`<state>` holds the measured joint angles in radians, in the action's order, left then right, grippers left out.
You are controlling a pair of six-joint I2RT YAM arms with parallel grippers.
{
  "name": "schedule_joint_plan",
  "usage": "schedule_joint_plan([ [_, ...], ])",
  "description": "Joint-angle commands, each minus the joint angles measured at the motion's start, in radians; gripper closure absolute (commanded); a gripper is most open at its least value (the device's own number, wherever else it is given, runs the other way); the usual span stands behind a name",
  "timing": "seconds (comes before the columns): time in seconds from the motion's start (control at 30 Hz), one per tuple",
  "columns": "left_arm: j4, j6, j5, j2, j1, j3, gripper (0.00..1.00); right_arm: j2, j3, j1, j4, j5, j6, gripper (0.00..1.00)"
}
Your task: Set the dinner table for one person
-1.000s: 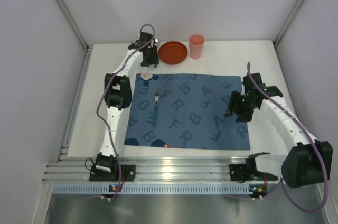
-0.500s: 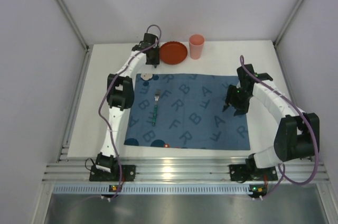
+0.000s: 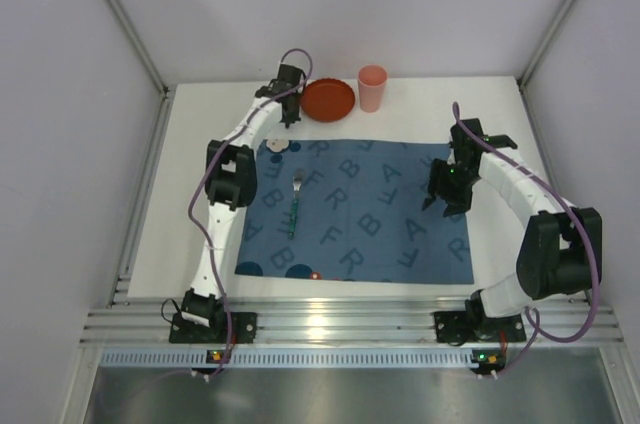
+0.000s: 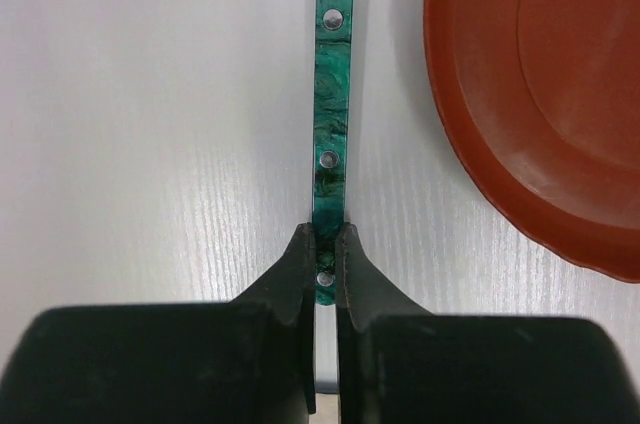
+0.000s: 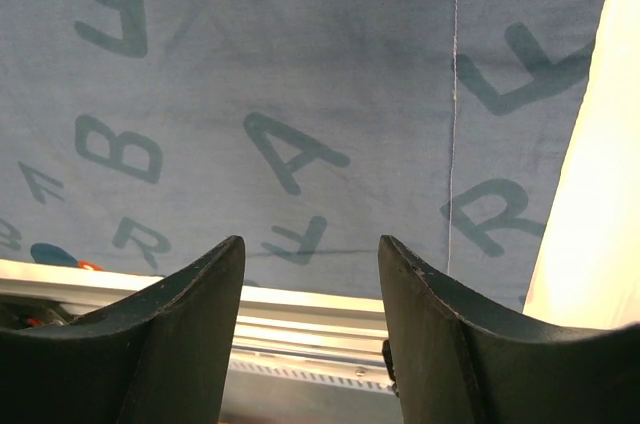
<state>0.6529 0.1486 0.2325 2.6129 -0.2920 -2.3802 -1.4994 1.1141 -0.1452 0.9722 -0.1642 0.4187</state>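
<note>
Next, I release the green-handled cutlery with my left gripper between the A and R on the mat [image 3: 425, 222] beside my right gripper.
My left gripper [image 4: 321, 244] is shut on the end of a green marbled cutlery handle [image 4: 332, 94] with steel rivets, which lies flat on the white dinner table [image 4: 150, 94] just left of the red plate [image 4: 540, 94]. Its steel part runs out of view at the top. From above, the left gripper [image 3: 290, 116] sits at the plate's [image 3: 328, 100] left rim. A green-handled fork [image 3: 295, 204] lies on the blue letter mat [image 3: 370, 214]. My right gripper [image 3: 443, 206] hangs open over the mat's [image 5: 300, 64] right side, with nothing between its fingers.
A pink cup [image 3: 372, 88] stands right of the plate at the back edge. A small white round thing [image 3: 279, 145] rests at the mat's back left corner. The aluminium rail [image 3: 330, 324] runs along the near edge, and the enclosure walls stand close on both sides.
The left gripper slid right toward the plate and closed on the green handle. The right arm swung its elbow inward; its gripper stayed open over the mat's right side.
</note>
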Motion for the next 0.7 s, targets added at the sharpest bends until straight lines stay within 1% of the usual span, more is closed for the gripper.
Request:
schedule_joint_plan([
  [0.0, 0.148, 0.040, 0.005, 0.049, 0.042, 0.033, 1.00, 0.019, 0.029, 0.015, 0.003, -0.017, -0.034, 0.44],
  [0.03, 0.145, 0.057, 0.005, 0.036, 0.051, 0.035, 1.00, 0.024, 0.030, 0.015, 0.002, -0.018, -0.034, 0.43],
  [0.17, 0.065, 0.077, 0.002, -0.120, 0.053, 0.073, 1.00, 0.060, 0.053, 0.016, -0.001, -0.012, -0.023, 0.44],
  [0.23, 0.045, 0.136, -0.050, -0.161, 0.053, 0.062, 1.00, 0.080, 0.084, 0.024, 0.003, -0.024, 0.005, 0.44],
  [0.27, 0.044, 0.153, -0.079, -0.195, 0.048, 0.043, 1.00, 0.082, 0.101, 0.033, 0.008, -0.090, 0.015, 0.44],
  [0.33, 0.059, 0.199, -0.104, -0.235, 0.024, 0.036, 1.00, 0.090, 0.154, 0.055, 0.017, -0.158, 0.066, 0.44],
  [0.37, 0.062, 0.209, -0.104, -0.285, 0.013, 0.061, 1.00, 0.097, 0.174, 0.055, 0.019, -0.203, 0.083, 0.43],
  [0.4, 0.056, 0.219, -0.093, -0.318, -0.001, 0.084, 1.00, 0.111, 0.214, 0.055, 0.020, -0.219, 0.112, 0.42],
  [0.43, 0.051, 0.254, -0.097, -0.383, -0.025, 0.142, 1.00, 0.122, 0.231, 0.055, 0.025, -0.234, 0.126, 0.41],
  [0.5, 0.048, 0.288, -0.084, -0.448, -0.059, 0.200, 1.00, 0.155, 0.274, 0.055, 0.046, -0.236, 0.147, 0.40],
  [0.53, 0.059, 0.330, -0.050, -0.509, -0.102, 0.258, 1.00, 0.178, 0.285, 0.055, 0.059, -0.233, 0.155, 0.39],
  [0.57, 0.062, 0.348, -0.036, -0.542, -0.128, 0.289, 1.00, 0.195, 0.291, 0.055, 0.069, -0.232, 0.161, 0.39],
  [0.6, 0.065, 0.371, -0.009, -0.572, -0.188, 0.324, 1.00, 0.211, 0.294, 0.055, 0.086, -0.233, 0.167, 0.39],
  [0.63, 0.059, 0.422, 0.001, -0.629, -0.218, 0.393, 1.00, 0.231, 0.293, 0.055, 0.092, -0.232, 0.172, 0.39],
  [0.67, 0.054, 0.445, 0.014, -0.655, -0.252, 0.426, 1.00, 0.270, 0.291, 0.056, 0.100, -0.230, 0.183, 0.39],
])
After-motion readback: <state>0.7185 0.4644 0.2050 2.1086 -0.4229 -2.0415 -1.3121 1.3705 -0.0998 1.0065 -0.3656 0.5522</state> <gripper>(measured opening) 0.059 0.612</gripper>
